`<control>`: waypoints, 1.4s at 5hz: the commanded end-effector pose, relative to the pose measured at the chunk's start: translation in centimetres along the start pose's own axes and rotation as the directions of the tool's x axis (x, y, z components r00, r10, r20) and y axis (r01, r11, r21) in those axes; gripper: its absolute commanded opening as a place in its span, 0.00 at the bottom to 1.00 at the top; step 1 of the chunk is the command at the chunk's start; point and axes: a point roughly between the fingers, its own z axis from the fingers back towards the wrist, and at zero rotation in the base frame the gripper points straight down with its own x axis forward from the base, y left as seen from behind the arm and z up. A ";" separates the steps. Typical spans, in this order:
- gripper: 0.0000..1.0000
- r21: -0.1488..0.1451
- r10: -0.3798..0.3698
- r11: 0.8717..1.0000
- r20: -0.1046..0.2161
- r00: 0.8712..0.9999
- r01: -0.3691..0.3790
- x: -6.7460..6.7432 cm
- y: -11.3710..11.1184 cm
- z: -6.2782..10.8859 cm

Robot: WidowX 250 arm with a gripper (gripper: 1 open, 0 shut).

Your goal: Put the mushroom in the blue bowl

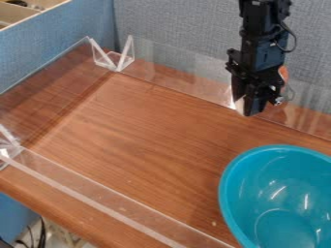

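Next, my gripper lets go of the mushroom low in the front part of the blue bowl [295, 232], on its glossy bottom.
My gripper [256, 107] hangs straight down at the back right of the wooden table [142, 136], just in front of the clear rear wall. Its dark fingers [250, 97] stand close together, low over the wood. They appear shut on the mushroom, which they hide almost completely; it lies nowhere else on the table. The blue bowl [278, 199], large, glossy and empty, sits at the front right corner, well in front of the gripper and partly cut off by the picture's edge.
Clear acrylic walls [77, 68] fence the table along the left, back and front edges. A blue partition [168, 24] stands behind the table, and a wooden shelf [33, 19] at the top left.
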 end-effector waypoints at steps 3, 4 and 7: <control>0.00 0.044 -0.041 0.998 0.106 0.993 0.037 0.8 -0.9 3.9; 0.00 0.045 -0.041 0.998 0.107 0.993 0.037 0.8 -0.7 3.7; 0.00 -0.020 -0.234 0.972 0.080 0.969 0.236 -2.4 -10.5 3.4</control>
